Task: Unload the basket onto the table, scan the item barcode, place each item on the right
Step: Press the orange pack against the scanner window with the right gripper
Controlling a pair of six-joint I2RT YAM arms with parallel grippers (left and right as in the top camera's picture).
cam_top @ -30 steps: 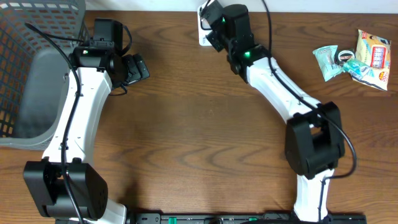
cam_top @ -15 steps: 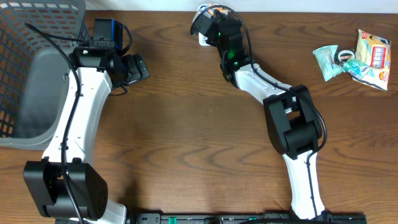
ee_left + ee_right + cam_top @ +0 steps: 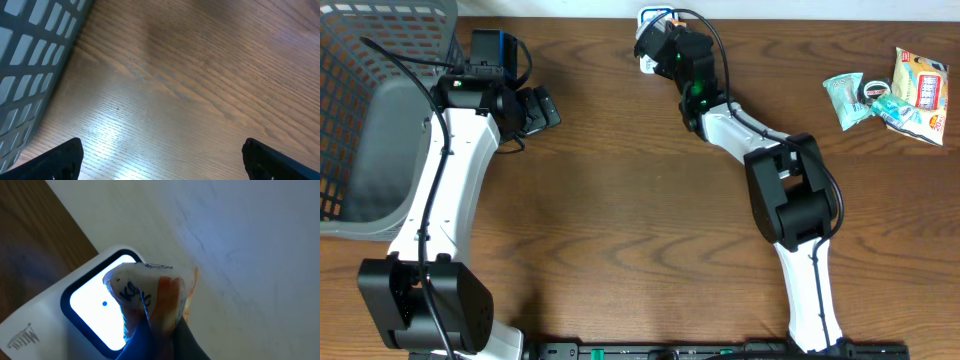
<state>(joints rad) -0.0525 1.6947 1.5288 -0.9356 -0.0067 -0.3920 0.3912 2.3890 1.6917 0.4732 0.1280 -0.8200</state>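
Note:
The orange snack packet will go on the wood [image 3: 836, 43] between the teal packet and pale wall, from my right gripper.
My right gripper [image 3: 161, 339] is shut on a white and orange snack packet [image 3: 159, 292], pinching its lower end. The packet hangs right in front of the lit window [image 3: 92, 311] of a white barcode scanner [image 3: 30, 330], covering part of it. From overhead the scanner [image 3: 646, 66] sits at the table's back edge, with the right gripper [image 3: 657, 30] over it and a bit of the packet [image 3: 665, 14] showing. My left gripper [image 3: 546, 107] stands wide open over bare wood beside the basket, with nothing between its fingertips [image 3: 64, 160].
A grey mesh basket [image 3: 360, 120] fills the far left, and its wall [image 3: 30, 55] shows in the left wrist view. Several more snack packets [image 3: 890, 92] lie at the back right corner. A pale wall runs behind the scanner.
The right arm has folded its elbow in toward the middle and turned its wrist, bringing the packet closer over the scanner. The left arm has not moved.

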